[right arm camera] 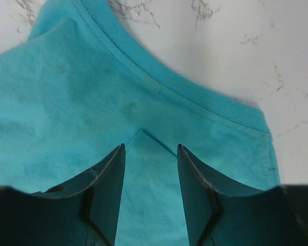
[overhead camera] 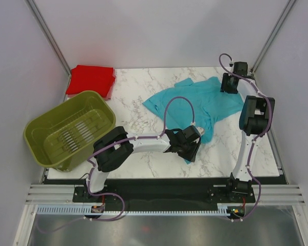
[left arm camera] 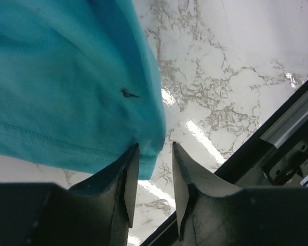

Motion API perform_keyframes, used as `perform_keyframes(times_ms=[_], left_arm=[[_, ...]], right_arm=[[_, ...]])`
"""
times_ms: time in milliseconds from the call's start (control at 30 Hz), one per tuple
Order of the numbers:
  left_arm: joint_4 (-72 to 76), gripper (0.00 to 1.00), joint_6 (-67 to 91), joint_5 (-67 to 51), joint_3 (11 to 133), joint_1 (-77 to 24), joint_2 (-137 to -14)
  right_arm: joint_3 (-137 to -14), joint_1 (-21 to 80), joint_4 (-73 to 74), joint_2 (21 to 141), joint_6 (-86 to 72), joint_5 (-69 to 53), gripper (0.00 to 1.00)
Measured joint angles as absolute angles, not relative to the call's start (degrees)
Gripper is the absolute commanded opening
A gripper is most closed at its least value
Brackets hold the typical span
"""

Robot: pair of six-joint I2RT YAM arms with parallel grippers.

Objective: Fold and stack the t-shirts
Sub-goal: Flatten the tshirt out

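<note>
The rolled side edge of the turquoise t-shirt is at the left gripper's fingertips, so the robot's left gripper should back away and pinch the near hem corner [left arm camera: 148, 171] before it lifts.
The turquoise t-shirt [overhead camera: 195, 102] lies spread and rumpled on the marble table, right of centre. The red t-shirt [overhead camera: 91, 80] is a flat folded square at the back left corner. My left gripper [overhead camera: 195, 139] is open at the shirt's near hem; in the left wrist view the hem corner [left arm camera: 149, 148] sits at the fingertips, not pinched. My right gripper [overhead camera: 228, 84] is open over the shirt's far right edge; in the right wrist view the jaws stand apart above the cloth [right arm camera: 143, 113] near a stitched hem.
An olive-green slotted basket [overhead camera: 69, 130] stands tilted at the left edge of the table [overhead camera: 143, 164]. White walls close in on both sides. The black rail runs along the table's near edge [left arm camera: 292, 123].
</note>
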State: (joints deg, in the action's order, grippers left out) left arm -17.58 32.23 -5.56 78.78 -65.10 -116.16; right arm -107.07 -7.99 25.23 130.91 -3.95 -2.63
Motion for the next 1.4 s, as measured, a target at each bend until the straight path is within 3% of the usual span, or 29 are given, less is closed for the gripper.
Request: perform_keyframes(times_ms=[200, 333, 467, 600, 767, 867, 1000, 1067, 1233, 1400], left_arm=[[-17.67, 0.35, 32.03, -5.02, 78.76, -65.10, -116.16], [-17.47, 0.35, 32.18, -5.06, 78.08, -64.90, -116.14], [-17.02, 0.35, 33.28, -5.19, 76.16, -64.05, -114.89], [-17.12, 0.35, 34.98, -5.54, 71.55, -62.02, -111.55], [-17.76, 0.36, 35.66, -5.04, 65.67, -58.54, -106.76], [-19.59, 0.42, 35.51, -3.38, 62.46, -57.21, -103.26], [-22.63, 0.56, 33.82, -2.15, 59.53, -56.86, -96.84], [-23.27, 0.58, 32.14, -1.93, 58.50, -56.93, -92.14], [-23.46, 0.57, 27.57, -1.52, 57.52, -56.95, -82.26], [-23.09, 0.53, 20.84, -1.56, 57.52, -57.74, -83.50]], right_arm=[[-107.26, -7.99, 24.69, 133.99, -1.93, -3.77, 0.48], [-107.98, -7.99, 24.16, 134.13, -1.52, -4.58, 0.21], [-107.92, -7.97, 24.32, 134.04, -2.39, -4.01, 0.00], [-103.33, -7.40, 24.36, 130.17, -4.84, -1.06, 0.00], [-92.49, -5.21, 25.96, 116.81, -10.41, 3.99, 0.00], [-84.03, -2.81, 25.67, 105.60, -14.92, 5.76, 0.00], [-69.82, 1.87, 25.58, 90.94, -19.81, 6.96, 0.00], [-64.93, 3.73, 25.85, 86.80, -20.91, 7.42, 0.00], [-59.64, 3.49, 27.09, 83.70, -21.74, 9.10, 0.00], [-58.89, 3.22, 27.35, 80.34, -22.44, 9.08, 0.00]])
